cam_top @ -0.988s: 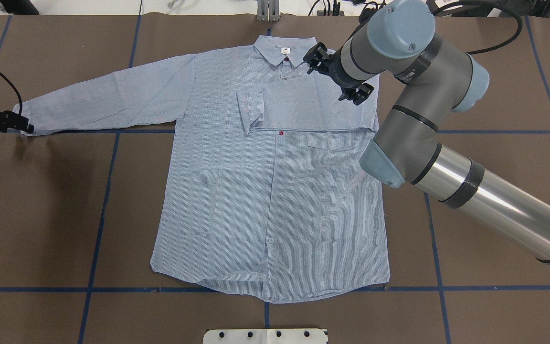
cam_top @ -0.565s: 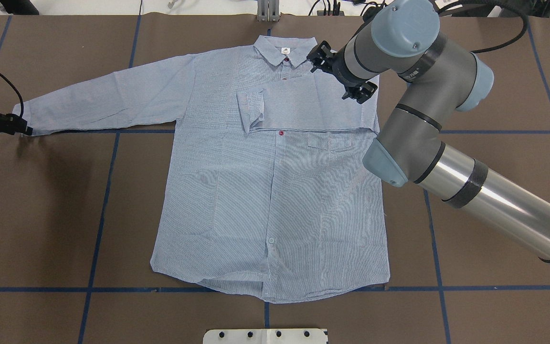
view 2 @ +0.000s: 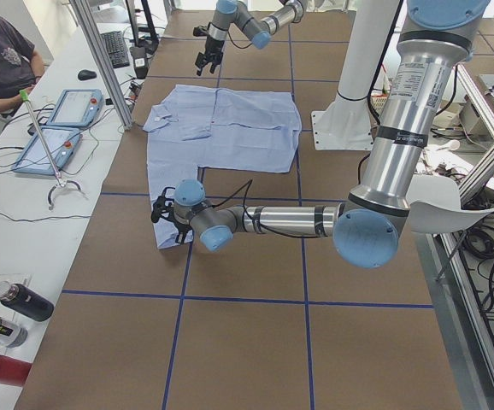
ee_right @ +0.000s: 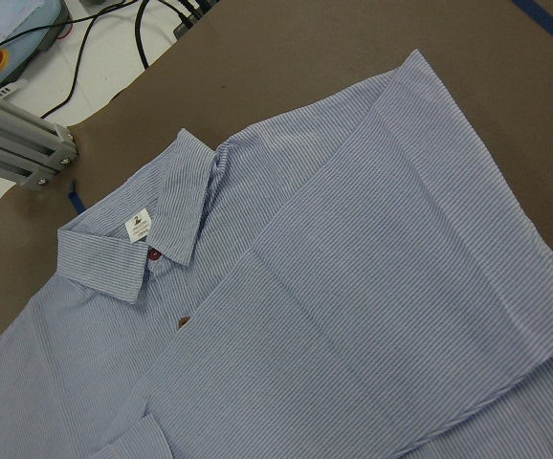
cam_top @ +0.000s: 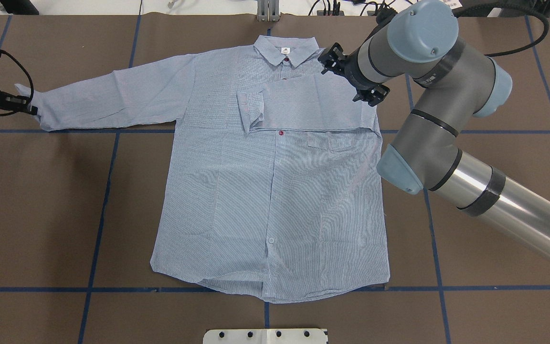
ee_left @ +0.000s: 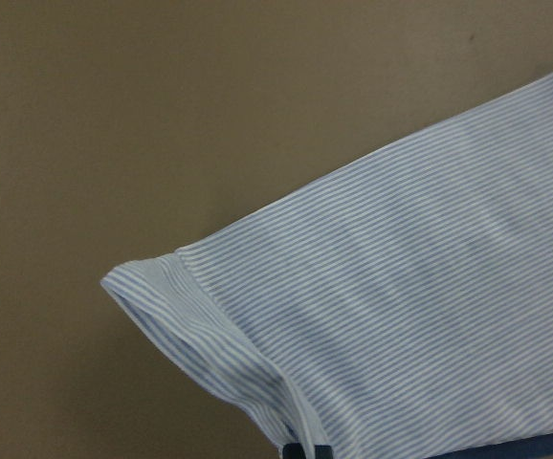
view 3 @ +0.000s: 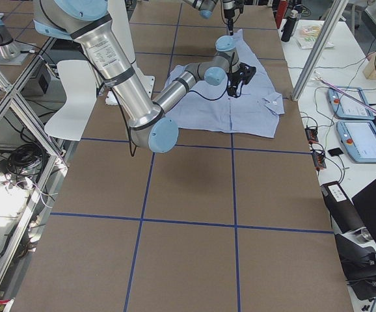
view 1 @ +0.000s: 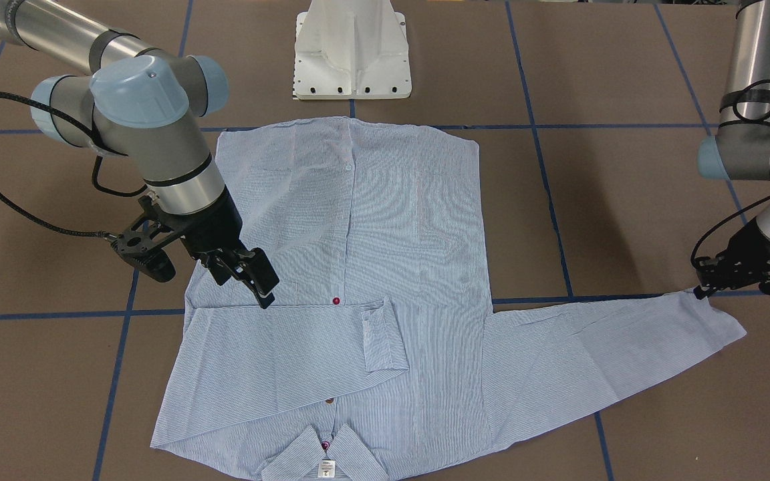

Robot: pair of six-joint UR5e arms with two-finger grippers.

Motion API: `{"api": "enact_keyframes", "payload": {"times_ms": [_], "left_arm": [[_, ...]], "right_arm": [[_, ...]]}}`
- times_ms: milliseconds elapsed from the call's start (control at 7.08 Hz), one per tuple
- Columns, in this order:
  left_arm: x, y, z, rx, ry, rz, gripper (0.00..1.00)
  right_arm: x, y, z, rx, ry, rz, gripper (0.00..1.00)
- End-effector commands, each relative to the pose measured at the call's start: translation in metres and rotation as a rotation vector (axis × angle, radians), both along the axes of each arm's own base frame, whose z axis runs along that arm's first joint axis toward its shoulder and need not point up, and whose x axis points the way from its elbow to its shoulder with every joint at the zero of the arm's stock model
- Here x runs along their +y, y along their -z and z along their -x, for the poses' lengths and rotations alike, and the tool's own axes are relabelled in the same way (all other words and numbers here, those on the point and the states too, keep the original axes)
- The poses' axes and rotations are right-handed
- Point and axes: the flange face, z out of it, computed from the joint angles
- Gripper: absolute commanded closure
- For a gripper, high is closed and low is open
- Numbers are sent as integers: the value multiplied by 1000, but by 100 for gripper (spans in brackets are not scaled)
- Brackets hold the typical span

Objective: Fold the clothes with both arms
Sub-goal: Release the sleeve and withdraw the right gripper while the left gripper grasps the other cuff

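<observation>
I will let go of the outstretched sleeve's cuff with my left gripper on top of the folded sleeve (view 1: 273,337), about halfway along its length.
The light blue striped shirt (cam_top: 265,200) lies front up on the brown table, collar (cam_top: 284,50) at the far side. One sleeve (cam_top: 303,102) is folded across the chest. The other sleeve (cam_top: 112,100) stretches out to the overhead view's left. My left gripper (cam_top: 30,109) is shut on this sleeve's cuff (ee_left: 190,325) at its tip (view 1: 700,289). My right gripper (view 1: 251,277) hovers open well above the folded sleeve's shoulder end, holding nothing. In the overhead view its fingers show past the wrist. The right wrist view shows the collar and folded sleeve (ee_right: 372,287), with the table, the aluminium post, cables and part of a tablet beyond.
The white pedestal base (view 1: 351,53) stands at the near edge behind the hem. Blue tape lines (cam_top: 98,210) grid the table. An aluminium post (cam_top: 268,12) stands past the collar. A person (view 2: 3,60) sits at the side bench with tablets (view 2: 59,128).
My left gripper has carried the cuff toward the far side and slightly inward, so the sleeve tip has shifted. The right arm has moved right, away from the collar.
</observation>
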Motion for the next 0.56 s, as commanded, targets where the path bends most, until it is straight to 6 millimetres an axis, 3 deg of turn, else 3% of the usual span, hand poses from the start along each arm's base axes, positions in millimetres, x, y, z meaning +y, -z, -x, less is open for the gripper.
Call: {"api": "enact_keyframes", "payload": {"times_ms": [0,141,424], "left_arm": [[-36,119,-13,106,90,-4,100],[-44,180,-28,128,97,-39,100],[-28,301,-115,190,39,-22,100]], "right_arm": [[6,-30,-17,43,33,-20,1],[4,-58,-37,105,64,-63,1],[-7,-116,-79,223,112,-109,1]]}}
